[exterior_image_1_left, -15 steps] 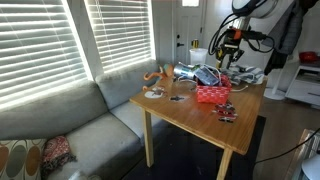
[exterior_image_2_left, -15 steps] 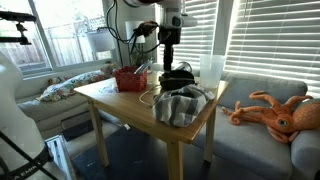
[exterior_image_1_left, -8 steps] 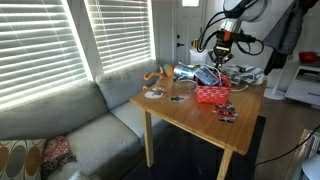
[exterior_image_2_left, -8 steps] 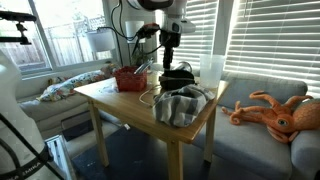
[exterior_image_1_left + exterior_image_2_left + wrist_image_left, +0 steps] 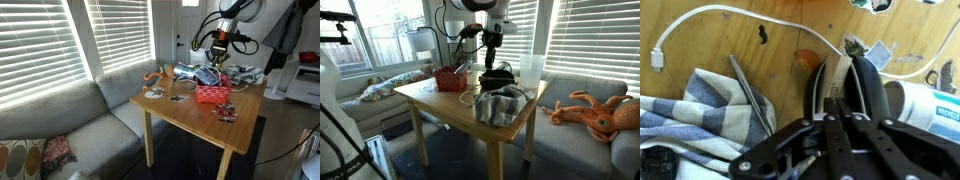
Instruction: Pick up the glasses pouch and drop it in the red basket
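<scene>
My gripper should open its closed fingers, which sit empty over the glasses pouch's pale rim, then go lower and pinch the black edge [image 5: 813, 88] nearest the striped cloth.
The glasses pouch [image 5: 840, 72] is black with a pale rim and lies on the wooden table directly under my gripper [image 5: 847, 100] in the wrist view. In an exterior view the pouch [image 5: 496, 77] sits near the table's far edge, with the gripper [image 5: 490, 48] hanging clearly above it. The fingers are close together with nothing between them. The red basket [image 5: 213, 94] stands on the table a little toward the middle, below the gripper [image 5: 217, 52]. It also shows beside the pouch [image 5: 450, 79].
A blue-striped cloth [image 5: 695, 105] [image 5: 501, 105] lies next to the pouch, with a dark rod [image 5: 752, 92] on it. A white cable [image 5: 730, 14] curls across the table. A white cup [image 5: 531, 68] stands close by. Small items [image 5: 227, 112] lie near the table's front.
The gripper has come down a little and shifted sideways over the table's far side, its fingers now starting to open. The pouch and basket have not moved.
</scene>
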